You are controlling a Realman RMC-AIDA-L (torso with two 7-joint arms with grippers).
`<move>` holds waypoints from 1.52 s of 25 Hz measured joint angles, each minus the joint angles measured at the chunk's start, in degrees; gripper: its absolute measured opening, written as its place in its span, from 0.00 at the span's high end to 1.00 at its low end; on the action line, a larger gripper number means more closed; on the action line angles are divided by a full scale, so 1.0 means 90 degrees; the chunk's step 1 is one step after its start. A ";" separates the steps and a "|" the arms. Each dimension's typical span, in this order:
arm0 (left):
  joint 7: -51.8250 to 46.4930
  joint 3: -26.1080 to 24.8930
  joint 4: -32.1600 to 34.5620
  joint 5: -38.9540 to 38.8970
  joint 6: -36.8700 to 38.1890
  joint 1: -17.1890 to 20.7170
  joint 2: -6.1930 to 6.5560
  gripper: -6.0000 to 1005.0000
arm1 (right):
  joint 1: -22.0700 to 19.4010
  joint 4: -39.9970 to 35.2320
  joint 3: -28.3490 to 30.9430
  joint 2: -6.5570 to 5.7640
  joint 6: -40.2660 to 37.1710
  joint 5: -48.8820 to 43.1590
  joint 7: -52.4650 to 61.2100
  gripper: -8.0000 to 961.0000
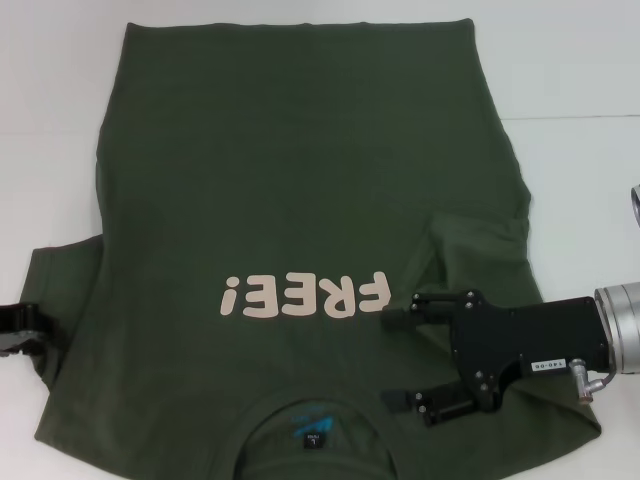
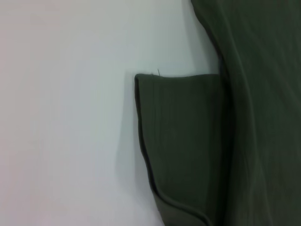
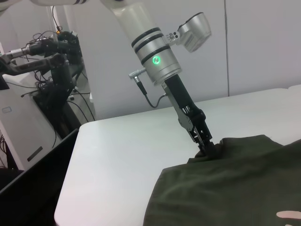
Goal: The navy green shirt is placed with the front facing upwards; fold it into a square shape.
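Observation:
The unfolded sleeve is partly tucked under the shirt's side, so next my left gripper takes the sleeve's outer edge [image 1: 33, 278] and pulls it out before folding it in.
The navy green shirt [image 1: 300, 180] lies flat on the white table, front up, with the pink "FREE!" print [image 1: 303, 295] and the blue neck label [image 1: 312, 420] towards me. Its right sleeve is folded in over the body. My right gripper [image 1: 395, 358] is open, low over the shirt's right shoulder, beside the print. My left gripper [image 1: 18, 332] is at the outer edge of the left sleeve [image 2: 183, 141]. The right wrist view shows it [image 3: 207, 148] with its fingertips closed on the sleeve edge.
The white table [image 1: 580, 70] extends beyond the shirt at the far right and at the left [image 1: 40, 170]. In the right wrist view, a dark bin [image 3: 33, 179] and cabled equipment [image 3: 51, 61] stand beyond the table's left edge.

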 joint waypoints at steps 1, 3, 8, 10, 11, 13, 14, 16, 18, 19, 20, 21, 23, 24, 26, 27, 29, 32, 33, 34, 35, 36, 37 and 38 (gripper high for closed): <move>-0.0012 -0.0001 -0.0001 0.0004 -0.0012 0.0000 0.0000 0.79 | 0.0002 0.0001 0.0000 0.0000 0.0000 0.0000 -0.0005 0.03; -0.0030 -0.0002 -0.0001 0.0011 -0.0048 0.0000 -0.0001 0.75 | 0.0007 0.0000 0.0000 0.0000 0.0000 0.0000 -0.0007 0.03; -0.0033 -0.0003 0.0008 0.0012 -0.0085 -0.0001 -0.0001 0.62 | 0.0012 0.0000 0.0000 0.0000 0.0000 0.0000 0.0005 0.03; -0.0033 0.0000 0.0013 0.0016 -0.0111 -0.0006 -0.0001 0.54 | 0.0012 0.0000 0.0000 0.0000 0.0000 0.0000 0.0014 0.03; -0.0033 0.0005 0.0013 0.0019 -0.0121 -0.0008 0.0000 0.50 | 0.0012 0.0000 -0.0002 0.0000 0.0000 0.0000 0.0017 0.03; -0.0033 0.0028 0.0009 0.0029 -0.0134 -0.0015 -0.0001 0.42 | 0.0012 0.0000 -0.0030 0.0000 -0.0002 0.0000 0.0022 0.03; -0.0033 0.0036 0.0006 0.0034 -0.0135 -0.0016 -0.0001 0.39 | 0.0012 0.0000 -0.0040 0.0000 -0.0003 0.0000 0.0023 0.03; -0.0033 0.0044 0.0004 0.0045 -0.0135 -0.0017 0.0000 0.31 | 0.0013 0.0000 -0.0054 0.0000 -0.0004 0.0000 0.0024 0.03; -0.0033 0.0051 0.0003 0.0052 -0.0135 -0.0019 -0.0001 0.27 | 0.0012 0.0000 -0.0056 0.0000 -0.0007 0.0000 0.0025 0.03; -0.0034 0.0053 0.0002 0.0055 -0.0135 -0.0019 -0.0001 0.27 | 0.0013 0.0000 -0.0057 0.0000 -0.0007 0.0000 0.0026 0.03; -0.0037 0.0054 0.0001 0.0060 -0.0133 -0.0019 -0.0001 0.27 | 0.0012 0.0000 -0.0058 0.0000 -0.0009 0.0000 0.0028 0.03; -0.0058 0.0054 0.0001 0.0064 -0.0129 -0.0019 -0.0001 0.27 | 0.0012 0.0000 -0.0059 0.0000 -0.0010 0.0000 0.0031 0.03; -0.0130 0.0053 -0.0004 0.0078 -0.0125 -0.0018 -0.0001 0.28 | 0.0012 -0.0001 -0.0060 0.0000 -0.0011 0.0000 0.0035 0.03; -0.0147 0.0057 -0.0005 0.0082 -0.0125 -0.0016 -0.0002 0.28 | 0.0012 0.0000 -0.0059 0.0000 -0.0011 0.0000 0.0035 0.03; -0.0155 0.0087 -0.0004 0.0088 -0.0125 -0.0002 -0.0009 0.29 | 0.0012 0.0000 -0.0059 0.0000 -0.0011 0.0000 0.0036 0.03; -0.0147 0.0106 0.0004 0.0092 -0.0127 0.0005 -0.0013 0.29 | 0.0012 0.0000 -0.0060 0.0000 -0.0011 0.0000 0.0037 0.03; -0.0145 0.0137 0.0022 0.0113 -0.0131 0.0018 -0.0020 0.30 | 0.0013 0.0000 -0.0063 0.0000 -0.0012 0.0000 0.0038 0.03; -0.0141 0.0149 0.0032 0.0140 -0.0132 0.0018 -0.0020 0.37 | 0.0013 0.0000 -0.0069 0.0000 -0.0017 0.0000 0.0039 0.03; -0.0140 0.0152 0.0033 0.0143 -0.0131 0.0017 -0.0020 0.40 | 0.0012 0.0002 -0.0069 0.0000 -0.0018 0.0000 0.0039 0.03; -0.0139 0.0157 0.0033 0.0147 -0.0131 0.0017 -0.0020 0.44 | 0.0012 0.0009 -0.0069 0.0000 -0.0019 0.0000 0.0039 0.03; -0.0138 0.0159 0.0034 0.0149 -0.0131 0.0016 -0.0020 0.47 | 0.0012 0.0014 -0.0069 0.0000 -0.0019 0.0000 0.0039 0.03; -0.0138 0.0160 0.0035 0.0151 -0.0131 0.0016 -0.0020 0.51 | 0.0012 0.0015 -0.0069 -0.0001 -0.0020 0.0000 0.0039 0.03; -0.0137 0.0161 0.0039 0.0152 -0.0132 0.0014 -0.0020 0.56 | 0.0012 0.0016 -0.0069 0.0000 -0.0020 0.0000 0.0039 0.03; -0.0137 0.0161 0.0039 0.0152 -0.0132 0.0014 -0.0020 0.60 | 0.0012 0.0016 -0.0069 0.0000 -0.0020 0.0000 0.0039 0.03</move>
